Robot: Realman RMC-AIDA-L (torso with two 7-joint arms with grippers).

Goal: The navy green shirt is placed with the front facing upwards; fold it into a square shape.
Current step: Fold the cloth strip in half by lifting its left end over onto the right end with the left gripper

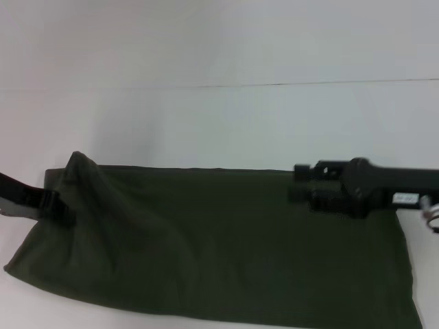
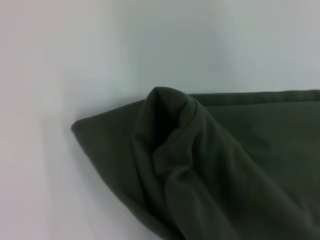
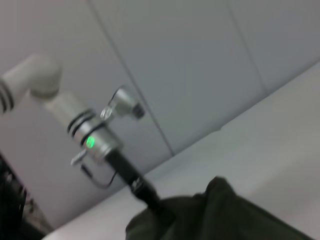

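Note:
The robot's right gripper will next close on the middle part (image 1: 204, 228) of the navy green shirt, beside the cloth that the left gripper raises.
The navy green shirt (image 1: 226, 247) lies across the table as a long, dark olive band with no print showing. Its far left corner (image 1: 79, 163) is pulled up into a peak. My left gripper (image 1: 60, 209) comes in from the left edge and is shut on the cloth just below that peak. In the left wrist view the bunched corner of the shirt (image 2: 170, 130) stands above the table. In the right wrist view the left gripper (image 3: 159, 212) sinks into the shirt (image 3: 225, 215). My right gripper (image 1: 299, 182) hovers over the shirt's far right part, pointing left, open and holding nothing.
The white table (image 1: 219, 123) reaches back to a pale wall (image 1: 219, 41). The shirt's right end (image 1: 405, 274) lies near the frame's right edge, under the right arm (image 1: 384, 181). The left arm's silver wrist with a green light (image 3: 92, 140) shows in the right wrist view.

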